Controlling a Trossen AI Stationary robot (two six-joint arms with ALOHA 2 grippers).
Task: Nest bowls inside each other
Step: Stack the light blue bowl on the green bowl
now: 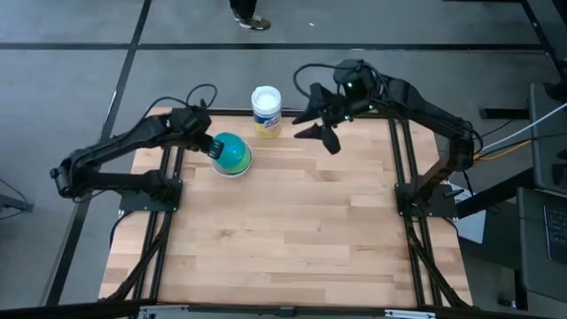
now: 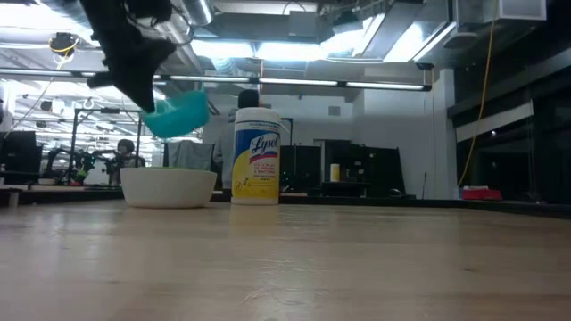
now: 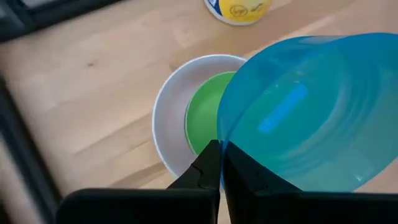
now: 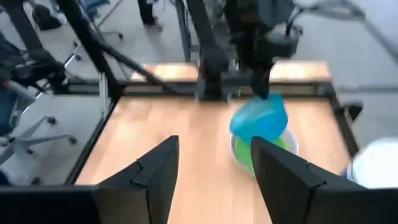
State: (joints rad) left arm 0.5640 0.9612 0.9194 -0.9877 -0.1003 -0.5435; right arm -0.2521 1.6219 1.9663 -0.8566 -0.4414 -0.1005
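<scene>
My left gripper is going to let go of the teal bowl inside the green bowl (image 1: pixel 236 159) (image 3: pixel 229 116) that sits in the white bowl.
A teal bowl (image 3: pixel 311 112) hangs tilted in the air with my left gripper (image 3: pixel 221 163) shut on it, near the table's far left. Right under it a white bowl (image 3: pixel 163 118) rests on its base on the table, and a green bowl (image 3: pixel 205 115) sits nested inside it. In the low view the teal bowl (image 2: pixel 178 114) is clear above the white bowl (image 2: pixel 169 187). My right gripper (image 4: pixel 211 171) stands open and empty, raised over the far right of the table, well off from the bowls. My left gripper pinches the teal bowl's rim (image 3: pixel 219 135) on the side nearest the arm, between its two shut fingers. The fingers come slanting down from the table's left. The bowl is lifted clear, tilted, over the white and green bowls.
A tall white canister with a blue and yellow label (image 1: pixel 266 111) stands at the far edge, just right of the bowls. Bare wood (image 1: pixel 292 230) fills the middle and near half of the table. Black frame rails (image 1: pixel 403 168) run along both sides.
</scene>
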